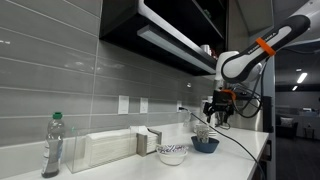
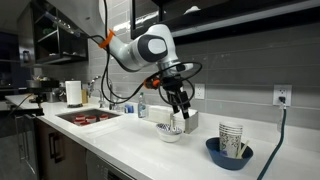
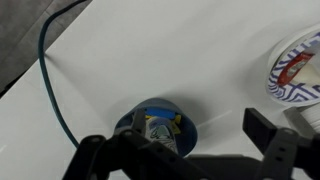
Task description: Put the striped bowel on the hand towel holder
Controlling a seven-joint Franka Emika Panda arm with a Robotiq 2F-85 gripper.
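Note:
The robot's gripper should next move to the striped bowl's rim [image 1: 186, 147] [image 3: 271, 84] on the side that faces the blue bowl and close there.
The striped bowl [image 1: 172, 153] is white with blue stripes and sits upright on the white counter; it also shows in an exterior view [image 2: 170, 131] and at the right edge of the wrist view [image 3: 298, 68]. My gripper [image 1: 215, 112] hangs well above the counter, open and empty, and shows in an exterior view [image 2: 178, 108] too. In the wrist view its fingers [image 3: 180, 150] are spread wide over a blue bowl [image 3: 155, 125]. A paper towel roll on its holder [image 2: 73, 93] stands by the sink. A white towel box [image 1: 100, 150] stands against the wall.
The blue bowl [image 2: 229, 153] holds a patterned paper cup [image 2: 232, 139] and sits next to the striped bowl. A water bottle [image 1: 53, 145] stands far along the counter. A sink [image 2: 85, 117] holds red items. A teal cable [image 3: 55, 90] runs across the counter. Cabinets overhang above.

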